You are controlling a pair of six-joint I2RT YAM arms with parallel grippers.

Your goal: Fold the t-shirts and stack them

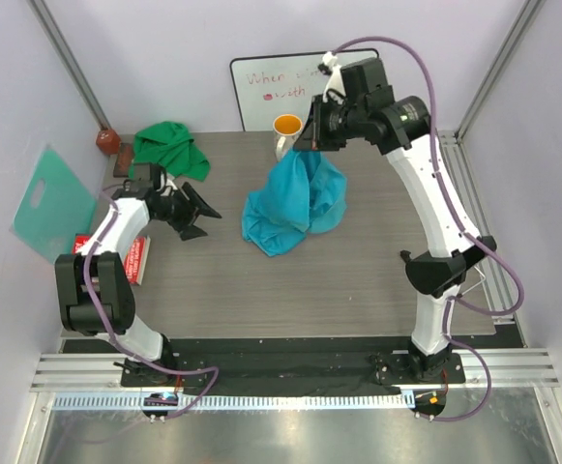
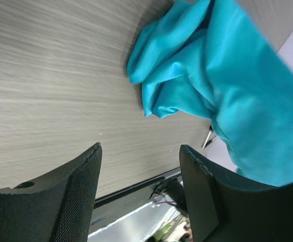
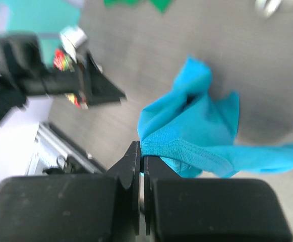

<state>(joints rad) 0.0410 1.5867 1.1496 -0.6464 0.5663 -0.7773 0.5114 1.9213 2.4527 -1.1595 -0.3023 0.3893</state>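
Note:
My right gripper will let go of the blue t-shirt on the bare tabletop (image 1: 343, 253) just short of the black-tipped metal stand.
The turquoise-blue t-shirt (image 1: 295, 203) hangs from my right gripper (image 1: 308, 145), which is shut on its hem high over the back middle of the table; the lower part still bunches on the tabletop. In the right wrist view the jaws pinch the stitched hem (image 3: 159, 150) at my right gripper (image 3: 141, 151). My left gripper (image 1: 199, 217) hovers open over the table left of the shirt, nothing between its fingers (image 2: 70, 196); the blue t-shirt (image 2: 212, 85) fills the upper right of its view. The green t-shirt (image 1: 171, 147) lies crumpled at the back left.
A yellow-and-white mug (image 1: 286, 130) stands at the back behind the blue shirt, in front of a small whiteboard (image 1: 271, 92). A mint-teal plastic sheet (image 1: 50, 201) leans at the left edge, with a red packet (image 1: 135, 259) beside the left arm. A brown object (image 1: 106, 140) sits at the back left corner.

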